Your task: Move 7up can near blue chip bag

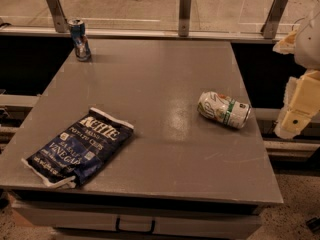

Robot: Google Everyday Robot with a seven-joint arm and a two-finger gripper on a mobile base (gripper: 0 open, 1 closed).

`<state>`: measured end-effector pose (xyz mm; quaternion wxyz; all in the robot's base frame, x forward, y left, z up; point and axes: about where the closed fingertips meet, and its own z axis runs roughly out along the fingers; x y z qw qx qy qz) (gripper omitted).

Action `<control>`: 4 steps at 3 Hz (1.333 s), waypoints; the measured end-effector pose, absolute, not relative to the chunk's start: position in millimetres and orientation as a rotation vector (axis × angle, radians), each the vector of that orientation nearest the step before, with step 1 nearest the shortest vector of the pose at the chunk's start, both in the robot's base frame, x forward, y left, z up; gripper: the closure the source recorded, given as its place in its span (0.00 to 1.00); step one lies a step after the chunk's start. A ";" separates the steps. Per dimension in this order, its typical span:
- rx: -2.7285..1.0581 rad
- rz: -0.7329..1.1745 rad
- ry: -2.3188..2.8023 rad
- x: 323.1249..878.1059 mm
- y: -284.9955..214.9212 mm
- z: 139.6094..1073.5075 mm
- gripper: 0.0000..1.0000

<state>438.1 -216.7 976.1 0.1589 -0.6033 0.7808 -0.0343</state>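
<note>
Next, my gripper needs to go to the body of the 7up can [224,110] lying on its side and close there.
The 7up can [224,109] lies on its side on the right part of the grey table [155,79]; it is silver-white with a green band and slightly dented. The blue chip bag [80,146], dark navy with white Kettle lettering, lies flat at the table's front left corner. The can and the bag are well apart. My gripper [299,106] hangs at the right edge of the view, beyond the table's right side and to the right of the can, not touching it.
A blue can with a red-white logo [79,39] stands upright at the table's back left corner. A railing with metal posts [185,14] runs behind the table. A drawer handle [135,226] shows below the front edge.
</note>
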 end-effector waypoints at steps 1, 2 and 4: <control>-1.725 -0.098 2.232 438.1 -216.7 976.2 0.00; -1.717 -0.071 2.217 447.5 -214.1 965.7 0.00; -1.671 0.074 2.209 502.3 -193.2 897.1 0.00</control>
